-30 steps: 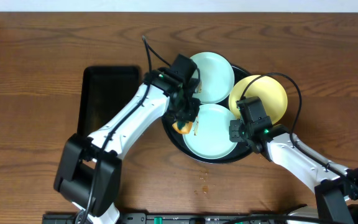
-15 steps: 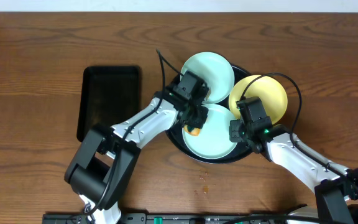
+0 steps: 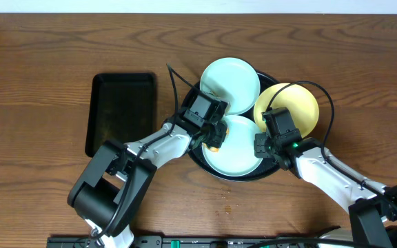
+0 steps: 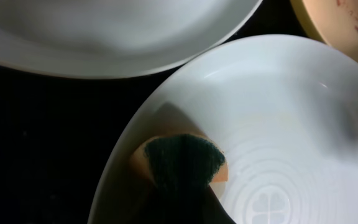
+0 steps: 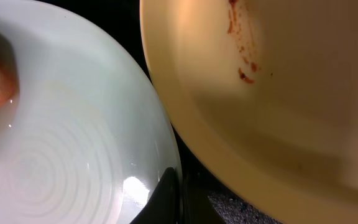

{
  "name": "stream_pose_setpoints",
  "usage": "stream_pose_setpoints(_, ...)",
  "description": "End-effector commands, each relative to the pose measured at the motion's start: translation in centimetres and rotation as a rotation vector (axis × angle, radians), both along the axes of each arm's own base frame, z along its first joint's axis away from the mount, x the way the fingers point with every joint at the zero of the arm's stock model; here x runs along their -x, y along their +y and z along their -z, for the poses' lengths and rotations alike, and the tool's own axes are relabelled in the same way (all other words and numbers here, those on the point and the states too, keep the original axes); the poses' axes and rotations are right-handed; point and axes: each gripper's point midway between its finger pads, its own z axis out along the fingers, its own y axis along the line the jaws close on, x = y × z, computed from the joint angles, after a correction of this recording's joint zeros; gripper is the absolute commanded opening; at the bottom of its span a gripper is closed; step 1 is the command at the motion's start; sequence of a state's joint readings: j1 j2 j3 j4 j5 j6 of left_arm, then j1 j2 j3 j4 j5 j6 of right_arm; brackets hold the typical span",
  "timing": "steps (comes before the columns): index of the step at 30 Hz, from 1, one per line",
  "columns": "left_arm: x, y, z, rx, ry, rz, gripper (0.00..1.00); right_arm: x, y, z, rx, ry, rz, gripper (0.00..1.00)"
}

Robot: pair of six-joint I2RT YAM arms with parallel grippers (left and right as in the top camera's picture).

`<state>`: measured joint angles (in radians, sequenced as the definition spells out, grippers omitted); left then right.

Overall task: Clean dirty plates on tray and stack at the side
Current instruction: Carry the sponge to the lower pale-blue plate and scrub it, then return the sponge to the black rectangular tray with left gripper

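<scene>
Next, I let go of the orange sponge with my left gripper in the rectangular black tray's front corner (image 3: pixel 133 133), toward the round tray.
The round black tray (image 3: pixel 240 177) holds three plates. A mint plate (image 3: pixel 230 84) lies at the back, a yellow plate (image 3: pixel 291 107) with red-brown smears (image 5: pixel 244 59) at the right, and a second mint plate (image 3: pixel 236 151) at the front. My left gripper (image 3: pixel 214 141) is shut on an orange sponge with a green scouring face (image 4: pixel 185 160) and presses it on the front mint plate (image 4: pixel 284 130) near its left rim. My right gripper (image 3: pixel 262 147) is shut on that plate's right rim (image 5: pixel 178 190), beside the yellow plate.
A smaller rectangular black tray (image 3: pixel 120 114) lies left of the round one. Small brown crumbs (image 3: pixel 227 195) lie on the wooden table in front of the round tray. The left arm's cable arcs over the tray's back left.
My left gripper has carried the sponge from the tray's left edge onto the front mint plate. The right gripper and all three plates have stayed put.
</scene>
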<state>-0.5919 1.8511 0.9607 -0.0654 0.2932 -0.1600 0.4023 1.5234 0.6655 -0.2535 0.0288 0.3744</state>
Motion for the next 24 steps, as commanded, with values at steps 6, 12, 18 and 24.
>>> stream_pose_setpoints(6, 4.1, 0.9, 3.9, 0.006, 0.119, 0.004, 0.08, 0.3, -0.7, 0.5, 0.018, 0.017, 0.021, 0.01)
stream_pose_setpoints(12, 5.6, -0.8, 3.8, 0.07, 0.151, 0.025, 0.07, 0.3, -0.7, 0.5, 0.018, 0.017, 0.021, 0.01)
stream_pose_setpoints(18, 5.9, -3.9, 1.7, 0.228, 0.174, 0.059, 0.07, 0.3, -0.7, 0.5, 0.018, 0.017, 0.021, 0.01)
stream_pose_setpoints(24, 2.9, -6.3, -9.0, 0.498, 0.041, 0.087, 0.07, 0.4, -0.5, 0.5, 0.009, 0.021, 0.016, 0.01)
